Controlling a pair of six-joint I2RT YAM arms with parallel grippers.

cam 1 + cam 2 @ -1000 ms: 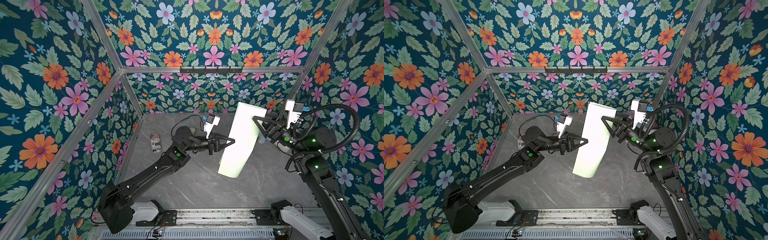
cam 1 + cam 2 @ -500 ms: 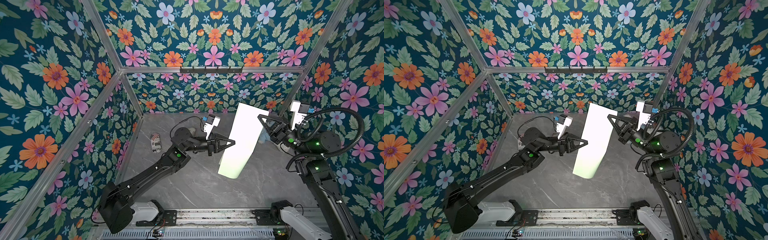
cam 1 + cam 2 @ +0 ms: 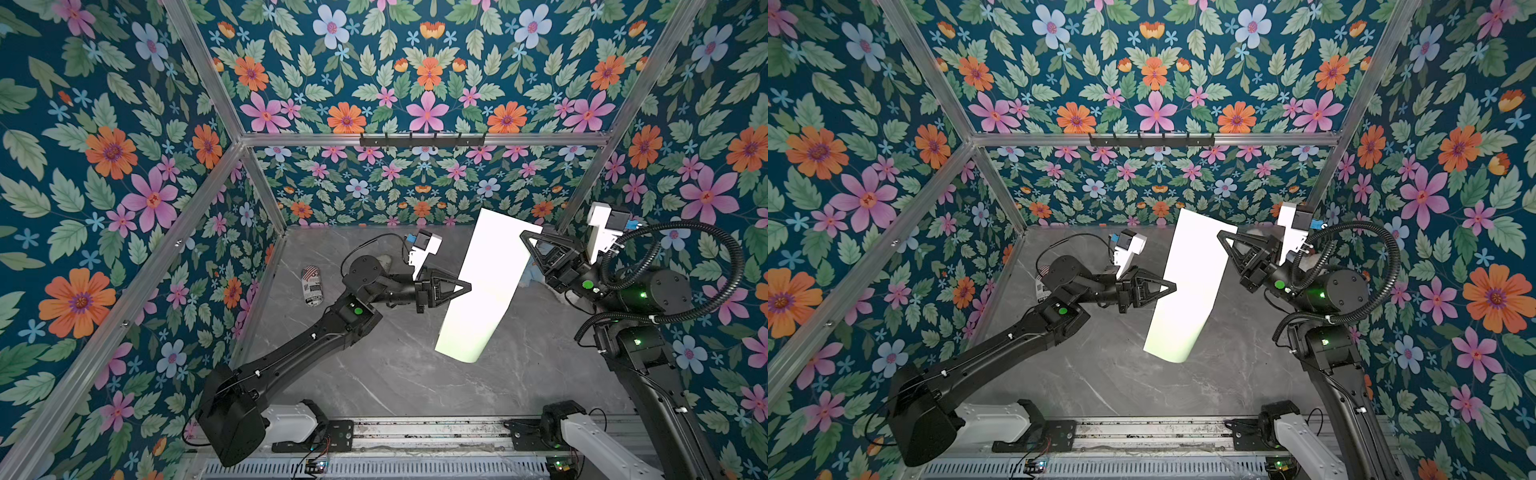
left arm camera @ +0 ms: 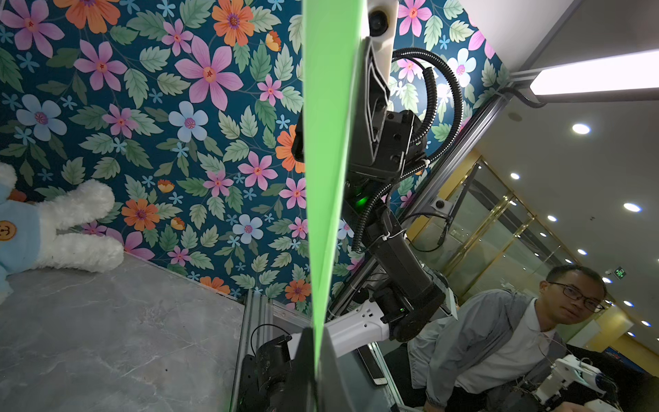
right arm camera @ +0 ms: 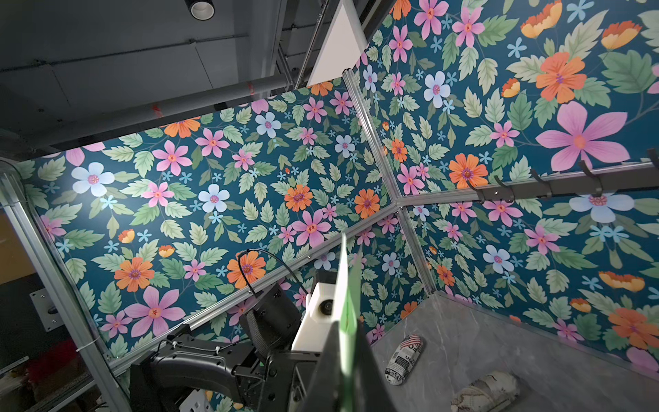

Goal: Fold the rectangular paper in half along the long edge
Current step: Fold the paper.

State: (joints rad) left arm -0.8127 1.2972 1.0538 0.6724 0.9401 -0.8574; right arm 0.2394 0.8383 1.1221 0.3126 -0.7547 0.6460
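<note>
The paper's lower end curls while my right gripper pinches only its upper corner, so my right gripper will open and pinch the paper's long edge farther down (image 3: 514, 280).
The rectangular paper (image 3: 486, 291) (image 3: 1187, 291) hangs in the air above the grey marble table (image 3: 395, 386), pale mint and glaring white, its lower end curling. My left gripper (image 3: 469, 286) (image 3: 1174, 286) is shut on the paper's left long edge near the middle. My right gripper (image 3: 523, 235) (image 3: 1220, 236) is shut on its upper right corner. The left wrist view shows the paper (image 4: 328, 142) edge-on as a green strip running into the closed left gripper (image 4: 317, 331). In the right wrist view the paper (image 5: 346, 296) sits pinched in the right gripper (image 5: 344, 328).
A printed pouch (image 3: 312, 286) (image 5: 404, 360) lies on the table at the left. A grey wrapped bundle (image 5: 488, 390) lies near it. A white teddy bear (image 4: 71, 228) lies against the wall behind the right arm. A hook rail (image 3: 422, 139) crosses the back wall.
The right gripper's jaws, already shut on the paper a second ago, have moved right. The right arm's elbow shifted outward. The left arm and the paper barely moved.
</note>
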